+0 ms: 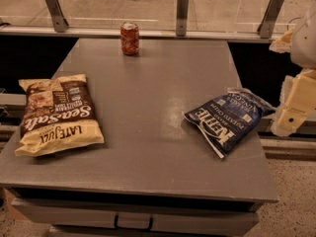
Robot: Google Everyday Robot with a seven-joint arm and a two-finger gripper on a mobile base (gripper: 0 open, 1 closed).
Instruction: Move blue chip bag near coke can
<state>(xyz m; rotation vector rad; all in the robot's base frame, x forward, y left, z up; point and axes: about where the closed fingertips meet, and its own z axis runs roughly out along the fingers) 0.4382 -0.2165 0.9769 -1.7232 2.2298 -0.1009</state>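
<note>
My gripper will move to close its fingers on the far end (254, 101) of the blue chip bag, which is the end that lies beside the edge of the table.
The blue chip bag (228, 119) lies flat near the right edge of the grey table (158, 93), its white "Kettle" lettering facing up. The coke can (130, 38) stands upright at the far edge of the table, left of centre, far from the bag. My gripper (290, 118) hangs at the right border of the camera view, just off the table's right edge and a short way right of the blue bag, not touching it. It holds nothing that I can see.
A larger cream-and-brown "Late July Sea Salt" bag (58, 113) lies flat on the left side of the table. A glass barrier with metal posts (182, 13) runs behind the table's far edge. A drawer handle (133, 222) shows below the front edge.
</note>
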